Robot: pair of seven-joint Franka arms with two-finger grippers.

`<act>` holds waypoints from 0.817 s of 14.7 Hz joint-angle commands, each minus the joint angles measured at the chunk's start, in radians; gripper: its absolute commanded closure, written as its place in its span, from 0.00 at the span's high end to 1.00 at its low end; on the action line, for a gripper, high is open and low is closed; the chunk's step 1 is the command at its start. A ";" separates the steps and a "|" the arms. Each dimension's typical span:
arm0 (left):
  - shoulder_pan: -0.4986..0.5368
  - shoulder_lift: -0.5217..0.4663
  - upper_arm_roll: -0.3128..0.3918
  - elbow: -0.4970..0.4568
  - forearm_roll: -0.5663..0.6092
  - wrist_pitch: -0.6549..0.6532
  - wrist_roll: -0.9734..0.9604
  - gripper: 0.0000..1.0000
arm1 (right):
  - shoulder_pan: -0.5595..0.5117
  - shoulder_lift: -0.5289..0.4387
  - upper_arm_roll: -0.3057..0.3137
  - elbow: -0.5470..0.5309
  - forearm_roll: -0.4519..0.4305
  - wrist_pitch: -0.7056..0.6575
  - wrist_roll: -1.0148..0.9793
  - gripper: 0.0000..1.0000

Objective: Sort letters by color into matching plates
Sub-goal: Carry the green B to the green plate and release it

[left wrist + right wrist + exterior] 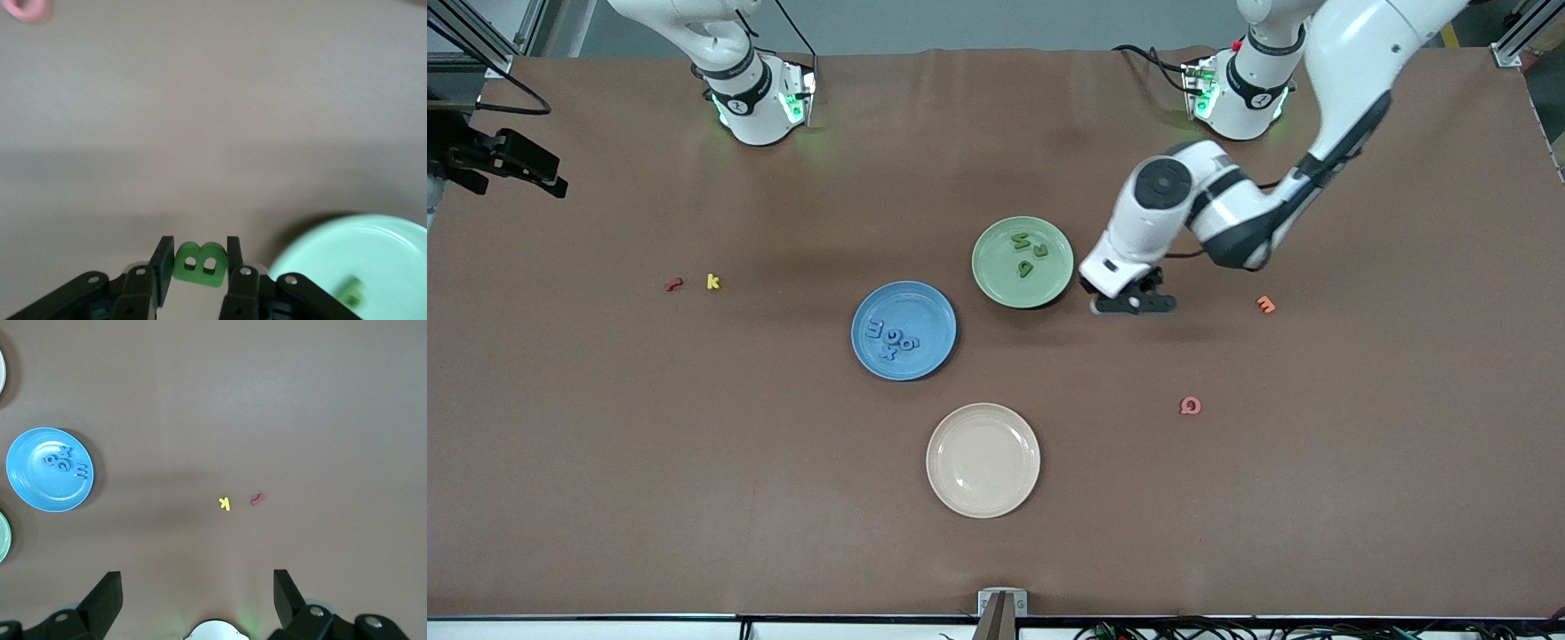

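My left gripper has the green letter B. It will let go of it on the pale green plate's bare side (998, 262) toward the blue plate.
My left gripper (1134, 302) hangs just above the table beside the pale green plate (996, 258), toward the left arm's end. In the left wrist view it (198, 250) is shut on a green letter B (199, 265), with the green plate (373, 253) close by. Three green letters (1024, 267) lie in that plate. Several blue letters (894, 338) lie in the blue plate (916, 307). The right arm waits near its base, and its gripper (197, 590) is open and empty, high over the table.
A cream plate (983, 460) lies nearest the front camera. A yellow k (712, 282) and a red letter (673, 284) lie toward the right arm's end. An orange letter (1265, 305) and a pink letter (1190, 406) lie toward the left arm's end.
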 commanded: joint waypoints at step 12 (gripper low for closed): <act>-0.414 0.114 0.157 0.129 -0.020 -0.017 -0.227 0.22 | 0.015 -0.031 -0.016 -0.024 0.027 0.040 -0.010 1.00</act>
